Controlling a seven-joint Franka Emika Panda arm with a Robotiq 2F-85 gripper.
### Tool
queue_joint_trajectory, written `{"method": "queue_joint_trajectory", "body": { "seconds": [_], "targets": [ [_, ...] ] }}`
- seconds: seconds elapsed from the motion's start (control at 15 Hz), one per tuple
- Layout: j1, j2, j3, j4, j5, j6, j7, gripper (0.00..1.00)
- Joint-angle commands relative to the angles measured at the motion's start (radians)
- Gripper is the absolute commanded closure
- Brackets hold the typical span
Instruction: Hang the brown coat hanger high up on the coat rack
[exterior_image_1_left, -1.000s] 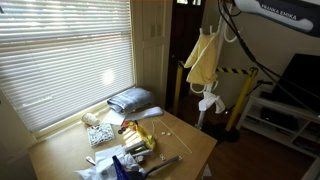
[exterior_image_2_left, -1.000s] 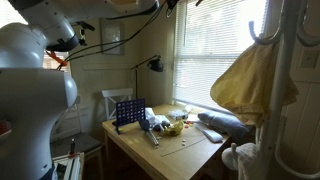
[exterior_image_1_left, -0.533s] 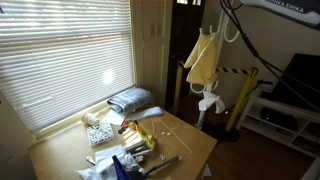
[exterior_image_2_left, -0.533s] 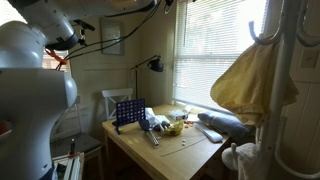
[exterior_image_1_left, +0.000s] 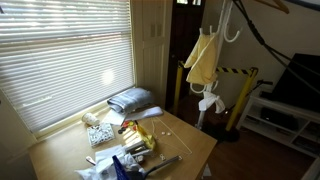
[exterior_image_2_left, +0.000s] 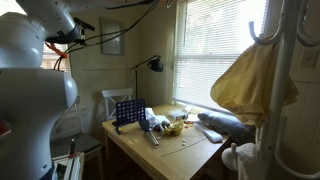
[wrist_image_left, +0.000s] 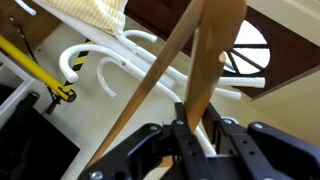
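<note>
Next, I let go with my gripper so that the brown coat hanger rests on the coat rack's top white hooks (exterior_image_1_left: 225, 22) (wrist_image_left: 188, 88) above the yellow garment.
In the wrist view my gripper (wrist_image_left: 196, 128) is shut on a slim bar of the brown coat hanger (wrist_image_left: 216, 50), whose light wooden bars fan out across the picture. The coat rack's white curved hooks (wrist_image_left: 88, 66) lie just beyond the hanger, close behind the jaws. In both exterior views the coat rack is a tall white pole with hooks near its top (exterior_image_1_left: 224, 40) (exterior_image_2_left: 284, 60). The gripper and nearly all of the hanger are out of frame in both exterior views; of the arm, only the white body (exterior_image_2_left: 30, 70) and cables show.
A yellow garment (exterior_image_1_left: 203, 60) (exterior_image_2_left: 245, 80) hangs on the rack, with a white item (exterior_image_1_left: 208, 102) lower down. A yellow-and-black striped bar (exterior_image_1_left: 232, 71) stands behind the rack. A wooden table (exterior_image_1_left: 185, 145) holds a folded cloth (exterior_image_1_left: 132, 99) and clutter. Window blinds (exterior_image_1_left: 60, 50) are on the wall.
In an exterior view the arm at the top right has risen out of the frame; only its cable is left. The rack and the table things have not moved.
</note>
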Motion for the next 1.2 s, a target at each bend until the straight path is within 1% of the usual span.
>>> {"method": "queue_joint_trajectory", "body": {
  "seconds": [0.0,0.27,0.6,0.67,0.73,0.93,1.13],
  "targets": [
    [-0.034,-0.068,0.031,0.096,0.018,-0.046,0.005,0.94],
    [-0.052,-0.098,0.062,0.132,0.008,-0.086,0.009,0.94],
    [-0.069,-0.117,0.092,0.145,-0.001,-0.138,0.033,0.94],
    [-0.071,-0.120,0.097,0.147,-0.005,-0.152,0.034,0.53],
    [-0.072,-0.121,0.098,0.145,-0.005,-0.161,0.036,0.52],
    [-0.076,-0.108,0.091,0.142,-0.010,-0.181,0.052,0.33],
    [-0.065,-0.095,0.088,0.128,-0.018,-0.176,0.047,0.11]
  ]
}}
